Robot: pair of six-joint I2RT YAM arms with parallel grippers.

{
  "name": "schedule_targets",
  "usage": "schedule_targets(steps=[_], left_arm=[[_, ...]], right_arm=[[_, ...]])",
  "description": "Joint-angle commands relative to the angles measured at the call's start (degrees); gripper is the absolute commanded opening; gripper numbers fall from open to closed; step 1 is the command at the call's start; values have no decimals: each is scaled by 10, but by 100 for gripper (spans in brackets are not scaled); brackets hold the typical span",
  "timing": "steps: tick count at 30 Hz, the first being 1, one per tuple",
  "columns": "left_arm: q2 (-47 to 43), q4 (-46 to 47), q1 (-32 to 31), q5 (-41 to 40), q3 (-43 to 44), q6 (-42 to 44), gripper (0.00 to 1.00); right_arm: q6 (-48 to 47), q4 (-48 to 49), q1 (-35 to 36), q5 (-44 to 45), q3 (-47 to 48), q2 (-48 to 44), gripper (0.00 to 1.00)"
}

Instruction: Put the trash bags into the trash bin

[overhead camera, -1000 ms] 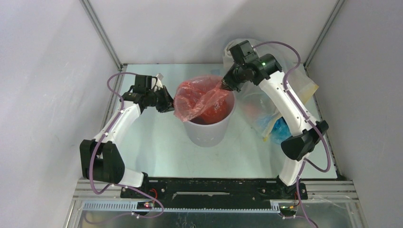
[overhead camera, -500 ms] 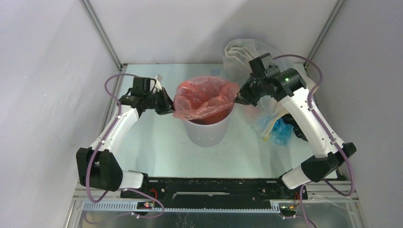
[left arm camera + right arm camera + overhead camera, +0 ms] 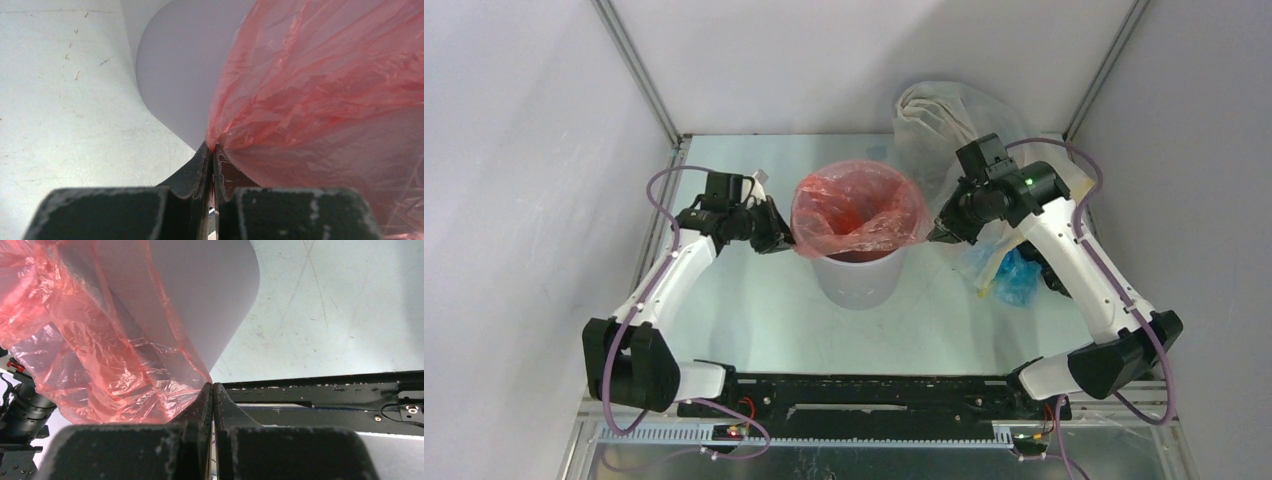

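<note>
The red-pink trash bag leaves the near rim of the trash bin uncovered, so the robot's right gripper will open and come from the trash bin's right side to take the trash bag's side edge [image 3: 920, 239].
The red-pink trash bag [image 3: 857, 205] is stretched open across the mouth of the pale lavender trash bin [image 3: 857, 280] in the middle of the table. My left gripper [image 3: 780, 240] is at the bin's left rim, shut on the bag's left edge. In the left wrist view the jaws [image 3: 212, 148] pinch the red film [image 3: 325, 90] against the bin wall [image 3: 175, 75]. My right gripper [image 3: 934, 236] is at the right rim, shut on the bag's right edge. In the right wrist view the film [image 3: 100, 355] runs into the closed tips [image 3: 213, 385] beside the bin wall [image 3: 200, 300].
A large clear stuffed bag [image 3: 944, 115] stands at the back right behind my right arm, with blue and clear plastic [image 3: 1014, 275] lying beside it. Grey enclosure walls close in on three sides. The black arm base rail [image 3: 325, 390] runs along the near edge.
My right gripper has pulled the bag's right edge rightward and down over the bin's rim. The bag went from a bunched lump to spread across the mouth. My left gripper dropped slightly.
</note>
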Motion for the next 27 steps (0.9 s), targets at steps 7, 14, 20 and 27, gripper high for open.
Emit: schedule_targets(steps=[7,14,20,27], left_arm=[[-24,-11,-6,25,-6,8,9],[-28,-12,-8,27,-15,6,9],[-41,9,-9,24,-17,-18,9],[-53,19,-12,21,-26,-29,10]], right_arm=[[-39,68,32,-42,-62,9,0],[-41,112,58,-45,-119,6,0],[-60,128,78,-21,-134,-1,0],[-109,178,50,-62,-180,-93,10]])
